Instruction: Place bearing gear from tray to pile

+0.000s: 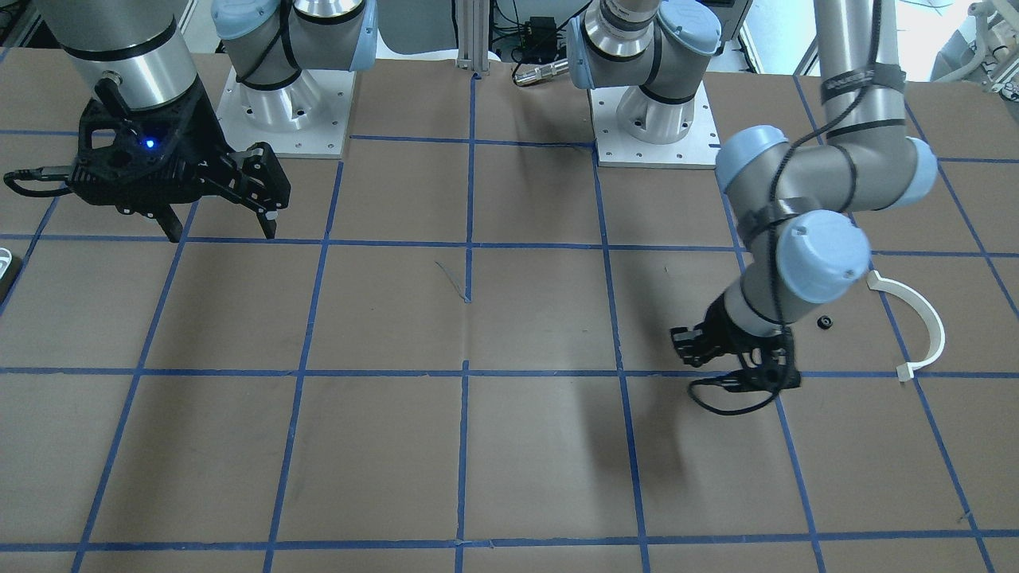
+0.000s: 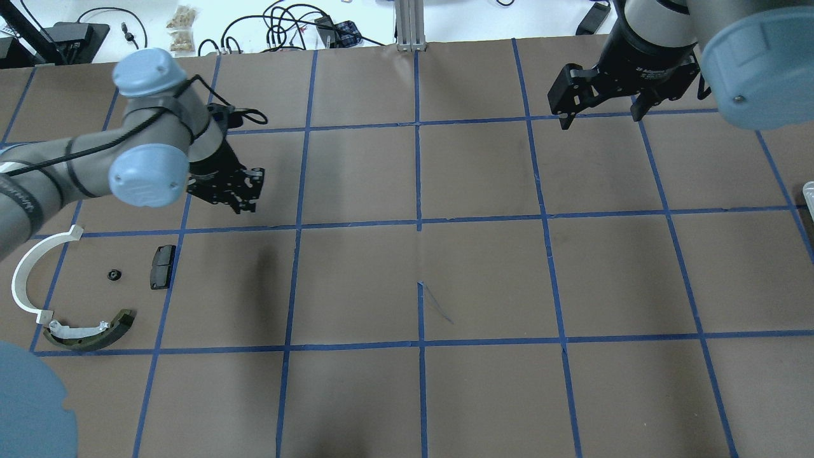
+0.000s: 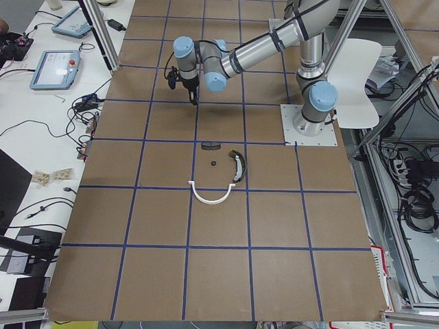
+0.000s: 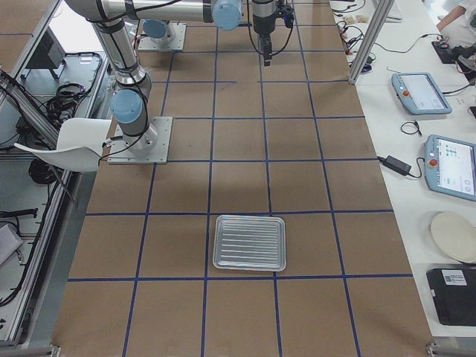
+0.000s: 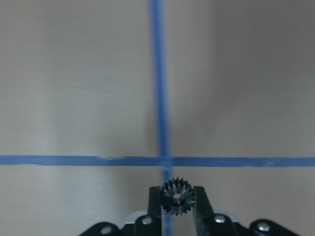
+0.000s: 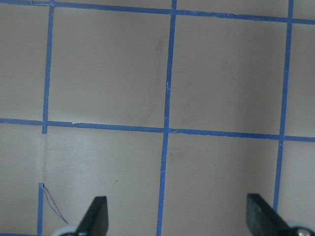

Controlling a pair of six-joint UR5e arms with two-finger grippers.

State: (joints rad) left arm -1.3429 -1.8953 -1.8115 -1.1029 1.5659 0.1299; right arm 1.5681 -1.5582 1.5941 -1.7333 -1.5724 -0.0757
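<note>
Next, my left gripper lets go of the bearing gear close beside the small black round part point(image 1: 841, 321), toward the white curved arc.
My left gripper point(image 5: 177, 192) is shut on a small black toothed bearing gear point(image 5: 177, 200) and holds it above a crossing of blue tape lines. In the overhead view this gripper point(image 2: 232, 191) hangs above and to the right of the pile: a white curved arc point(image 2: 25, 273), an olive-dark brake shoe point(image 2: 89, 331), a black rectangular pad point(image 2: 162, 266) and a small black round part point(image 2: 114, 275). The silver tray point(image 4: 249, 243) lies far off on the robot's right side. My right gripper point(image 2: 601, 117) is open and empty, raised over bare table.
The table is brown paper with a blue tape grid point(image 2: 418, 224). The two arm bases point(image 1: 657, 119) stand at the robot's edge. Cables and tablets point(image 3: 55, 68) lie on the white bench beyond the edge opposite the arm bases.
</note>
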